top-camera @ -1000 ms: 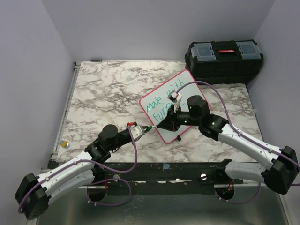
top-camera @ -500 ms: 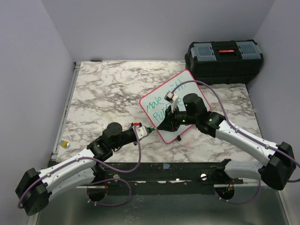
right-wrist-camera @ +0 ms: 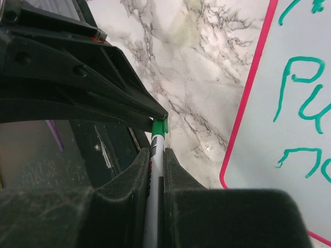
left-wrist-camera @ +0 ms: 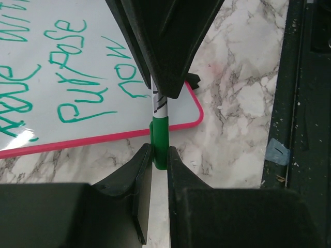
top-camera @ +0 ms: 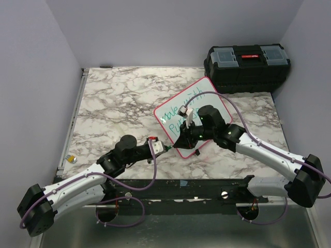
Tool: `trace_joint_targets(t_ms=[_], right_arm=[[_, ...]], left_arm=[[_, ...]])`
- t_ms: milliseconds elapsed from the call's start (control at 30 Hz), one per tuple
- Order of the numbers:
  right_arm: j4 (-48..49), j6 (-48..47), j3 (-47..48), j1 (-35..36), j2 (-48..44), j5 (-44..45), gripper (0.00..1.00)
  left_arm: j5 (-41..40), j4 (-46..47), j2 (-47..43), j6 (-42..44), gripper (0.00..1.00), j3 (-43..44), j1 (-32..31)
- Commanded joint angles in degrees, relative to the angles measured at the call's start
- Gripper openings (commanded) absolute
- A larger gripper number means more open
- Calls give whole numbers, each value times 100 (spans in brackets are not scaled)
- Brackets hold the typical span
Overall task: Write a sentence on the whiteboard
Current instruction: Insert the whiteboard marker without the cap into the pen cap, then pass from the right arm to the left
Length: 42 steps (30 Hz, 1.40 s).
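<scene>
Next, I take a new hold with my left gripper where the cap meets the marker's body (left-wrist-camera: 161, 118) before my right gripper opens, since my left gripper pinches just the end of the green cap.
The whiteboard (top-camera: 213, 95) lies tilted on the marble table, pink-framed, with green handwriting on it. At its near corner the two grippers meet tip to tip. My right gripper (top-camera: 179, 141) is shut on the white barrel of a marker (right-wrist-camera: 156, 170). My left gripper (top-camera: 163, 148) is shut on the marker's green cap (left-wrist-camera: 159, 140), which sits over the barrel's end. In the left wrist view the barrel (left-wrist-camera: 159, 103) runs up from the left gripper (left-wrist-camera: 159, 153) into the black right fingers, beside the whiteboard (left-wrist-camera: 88, 15). The right wrist view shows the right gripper (right-wrist-camera: 156, 155), the cap (right-wrist-camera: 160, 127) and the whiteboard (right-wrist-camera: 258, 155).
A black toolbox (top-camera: 247, 61) stands at the back right corner, close behind the board. A small yellow object (top-camera: 72, 159) lies at the table's left edge. The dark front rail (top-camera: 207, 183) runs just below the grippers.
My left gripper has moved right and slightly nearer, up against the right gripper's tips. The right wrist has shifted a little left. Both grips are unchanged.
</scene>
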Motion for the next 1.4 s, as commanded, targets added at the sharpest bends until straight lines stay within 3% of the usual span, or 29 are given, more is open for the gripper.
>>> trace_joint_targets(t_ms=[0,267,467,500,633,700,833,1033,1367], right_arm=[[81,-145,172,350,187,-241,1],[-32,-428,172,804,295,-356,1],[-82,-435,161,955,285,-39,1],[-78,-415,163,951,262,133,1],[-86,-326,195,950,228,562,1],[-8,-264,262,950,271,613,1],[36,-153,314,957,282,857,1],[51,-59,341,951,165,878,1],[158,220,340,956,-3,687,1]], left_arm=[[1444,1031,-91,-197,0,303,-146],[2386,975,-4,-288,0,523,-146],[2233,840,78,-378,0,659,-146],[2110,815,53,-404,3,652,-146],[1660,766,-181,-544,38,475,-141],[1290,628,-380,-643,45,231,-146],[1203,478,-340,-833,42,236,-146],[394,350,-168,-1060,33,209,-146],[-182,594,21,-1381,28,79,-146]])
